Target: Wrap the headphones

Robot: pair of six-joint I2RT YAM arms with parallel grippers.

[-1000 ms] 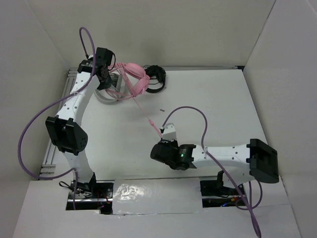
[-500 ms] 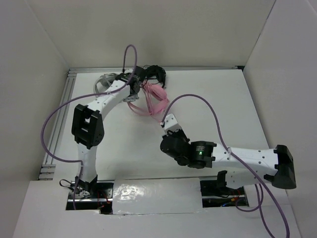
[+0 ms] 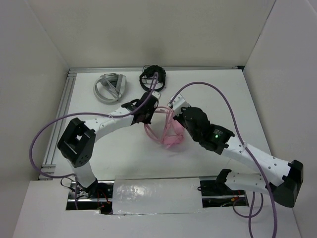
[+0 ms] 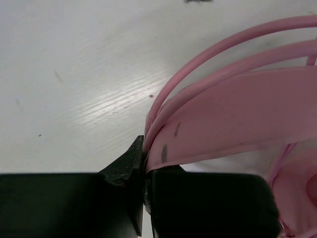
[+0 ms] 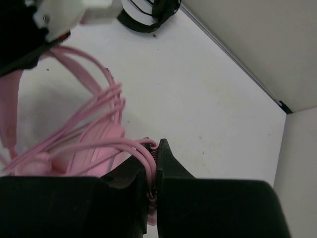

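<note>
My left gripper will release the pink headphones on the middle of the table (image 3: pixel 160 135), in front of the black headphones. The pink headphones now hang between my two grippers.
The pink headphones (image 3: pixel 168 133) hang between my two grippers over the middle of the table, with the thin pink cable (image 5: pixel 94 124) looped several times around them. My left gripper (image 3: pixel 148 110) is shut on the pink headband (image 4: pixel 233 119), which fills the right of the left wrist view. My right gripper (image 3: pixel 174 113) is shut on the pink cable near its ribbed end, pinched between the fingertips (image 5: pixel 166 161). The earcups are mostly hidden behind the band and the arms.
Grey-white headphones (image 3: pixel 111 87) lie at the back left. Black headphones (image 3: pixel 153 75) lie at the back centre and show in the right wrist view (image 5: pixel 148 15). White walls enclose the table on three sides.
The left gripper has carried the pink headphones from the back left toward the table's middle. The right gripper has swung up and around with the cable, so more cable now lies around the headphones.
</note>
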